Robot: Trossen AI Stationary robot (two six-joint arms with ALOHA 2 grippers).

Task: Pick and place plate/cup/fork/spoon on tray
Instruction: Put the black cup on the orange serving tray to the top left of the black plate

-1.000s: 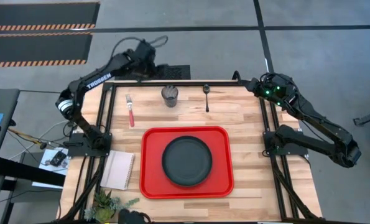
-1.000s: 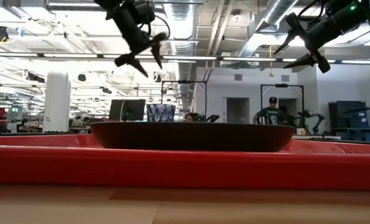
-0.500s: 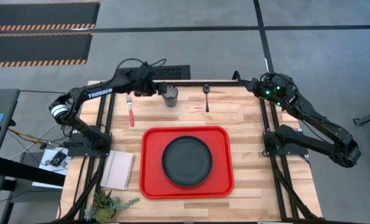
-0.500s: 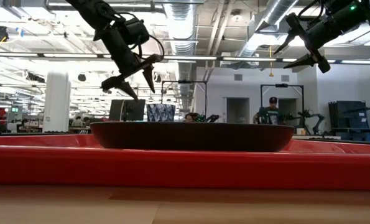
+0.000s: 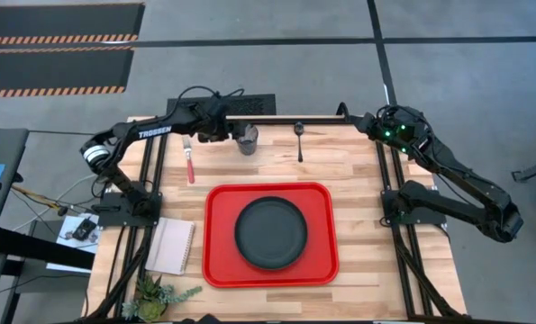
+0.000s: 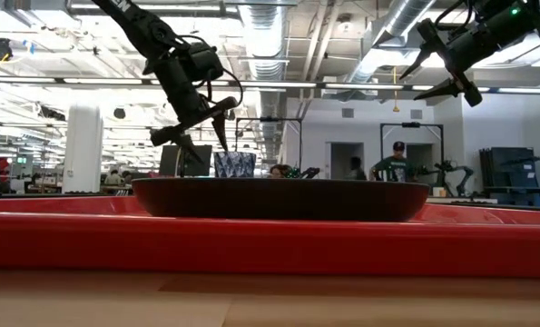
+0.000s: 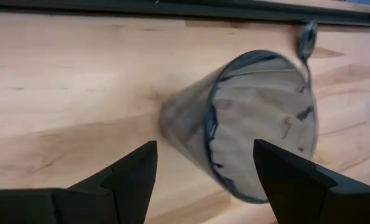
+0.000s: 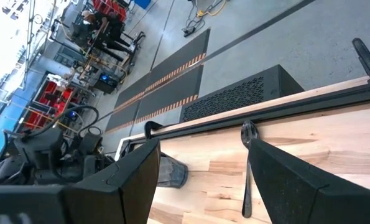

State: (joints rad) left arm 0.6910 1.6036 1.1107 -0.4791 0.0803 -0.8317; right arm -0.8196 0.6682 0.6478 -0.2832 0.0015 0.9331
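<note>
The cup's opening reaches past a finger of my left gripper, so that finger should go inside and pinch the cup's rim (image 7: 211,152) before I lift the cup.
The dark translucent cup (image 5: 246,138) stands upright on its base near the table's far edge; it also shows in the left wrist view (image 7: 259,149). My left gripper (image 5: 229,135) is open just left of the cup and a little above it (image 6: 193,127), touching nothing. The red-handled fork (image 5: 189,160) lies left of the cup, and the dark spoon (image 5: 299,139) lies right of it. The black plate (image 5: 270,232) sits on the red tray (image 5: 221,256). My right gripper (image 5: 365,121) is open, raised at the far right.
A white notepad (image 5: 171,246) lies left of the tray, and a small plant (image 5: 155,295) stands at the near left corner. A black rail (image 5: 286,120) runs along the table's far edge. Bare wood lies between the tray and the cutlery.
My left gripper has come from beyond the table's far edge toward the near edge and down, ending open beside the cup. The cup, fork, spoon, plate and tray have stayed in place.
</note>
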